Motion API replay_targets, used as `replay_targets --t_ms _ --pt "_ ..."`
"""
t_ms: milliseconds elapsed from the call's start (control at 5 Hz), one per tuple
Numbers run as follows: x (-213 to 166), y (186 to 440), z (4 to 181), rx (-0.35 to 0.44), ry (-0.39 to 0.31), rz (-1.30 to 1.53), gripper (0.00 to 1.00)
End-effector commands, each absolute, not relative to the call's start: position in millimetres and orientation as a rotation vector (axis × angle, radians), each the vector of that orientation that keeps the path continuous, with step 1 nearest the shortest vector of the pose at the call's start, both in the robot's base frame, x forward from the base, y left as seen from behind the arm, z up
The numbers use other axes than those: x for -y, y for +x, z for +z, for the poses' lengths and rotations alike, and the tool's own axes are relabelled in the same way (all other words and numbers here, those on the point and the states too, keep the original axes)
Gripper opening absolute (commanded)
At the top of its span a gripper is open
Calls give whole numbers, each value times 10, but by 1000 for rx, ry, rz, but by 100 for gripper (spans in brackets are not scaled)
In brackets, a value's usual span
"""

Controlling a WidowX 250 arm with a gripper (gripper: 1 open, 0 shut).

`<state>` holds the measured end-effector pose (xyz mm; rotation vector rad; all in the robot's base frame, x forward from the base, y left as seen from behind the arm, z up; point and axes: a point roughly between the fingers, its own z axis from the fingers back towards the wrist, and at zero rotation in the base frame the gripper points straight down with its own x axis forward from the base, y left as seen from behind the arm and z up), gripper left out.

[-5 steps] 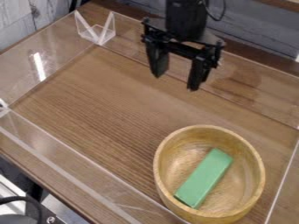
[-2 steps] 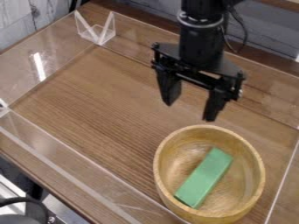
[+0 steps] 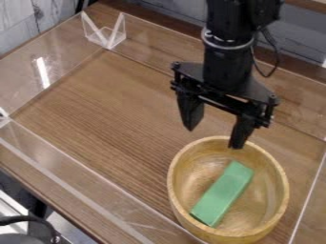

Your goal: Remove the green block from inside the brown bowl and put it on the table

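The fingers of my gripper should next go down into the brown bowl, line up along the green block's long sides, and close on the green block's middle (image 3: 224,193).
The green block (image 3: 224,193) lies flat and slanted inside the brown bowl (image 3: 186,157), which stands on the table (image 3: 102,114) at the lower right. My gripper (image 3: 218,132) hangs pointing down just above the bowl's far rim, open, with nothing between its black fingers (image 3: 193,112). Its right fingertip reaches down to about the rim. The block is fully in view and the fingers stay apart from it.
Low clear plastic walls (image 3: 57,181) edge the table at the left and front. A clear bent piece (image 3: 105,29) stands at the far left corner. Bare wood stretches left of the bowl.
My gripper has moved toward the camera and to the right, from mid-table to just over the bowl's far rim, staying open. The block and bowl have not moved.
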<state>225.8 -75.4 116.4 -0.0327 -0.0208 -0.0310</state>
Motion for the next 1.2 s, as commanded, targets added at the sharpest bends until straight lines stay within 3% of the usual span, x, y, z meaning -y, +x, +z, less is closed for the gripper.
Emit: replay_targets --t_ms 0,1000 --pt "804 2250 1237 58 -46 -40 100" --pt "1002 2120 1062 40 -78 -66 100"
